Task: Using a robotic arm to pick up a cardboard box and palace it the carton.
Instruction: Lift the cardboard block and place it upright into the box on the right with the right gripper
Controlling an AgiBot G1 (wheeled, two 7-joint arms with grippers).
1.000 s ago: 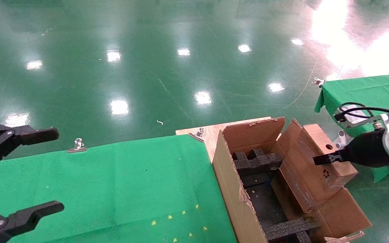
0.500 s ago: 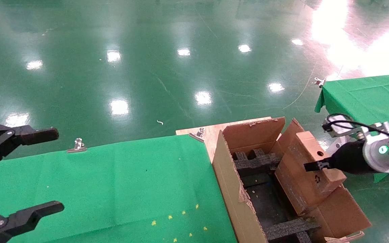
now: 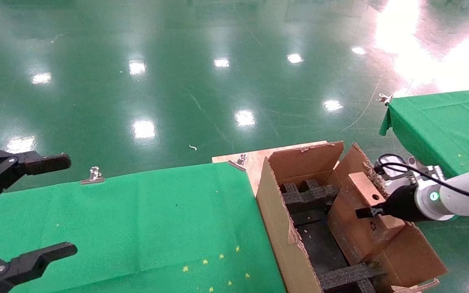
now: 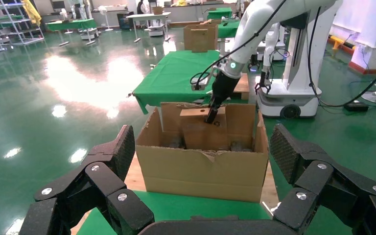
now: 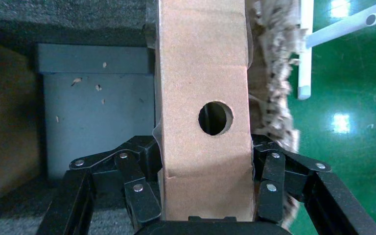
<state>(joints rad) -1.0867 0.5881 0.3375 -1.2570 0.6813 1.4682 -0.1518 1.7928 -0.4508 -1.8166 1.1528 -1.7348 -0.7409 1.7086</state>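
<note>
The robot's right gripper needs to release the cardboard box along the carton's side (image 3: pixel 346 234) (image 5: pixel 186 112), between the black foam inserts.
My right gripper (image 3: pixel 371 212), on the white-silver arm with the teal ring, is shut on the small brown cardboard box (image 3: pixel 358 221). It holds the box on edge, tilted, partly inside the large carton (image 3: pixel 273 211) against its right wall. The right wrist view shows the box (image 5: pixel 203 73) with its round hole clamped between the black fingers (image 5: pixel 137 171); my gripper (image 5: pixel 205 169) is over the carton's dark floor. Black foam inserts (image 3: pixel 307 195) lie in the carton. My left gripper (image 3: pixel 70 204) is open and empty, parked far left; its view shows the carton (image 4: pixel 200 171) and the box (image 4: pixel 196 129).
The carton stands on a wooden board (image 3: pixel 255 160) at the end of a green-clothed table (image 3: pixel 136 219) with metal clips (image 3: pixel 94 175). A second green table (image 3: pixel 442 118) stands behind my right arm. Glossy green floor lies beyond. The carton's right wall (image 3: pixel 411 256) stands upright.
My right gripper has moved left and down with the cardboard box, carrying it from above the carton's right wall down into the carton. The left arm has not moved.
</note>
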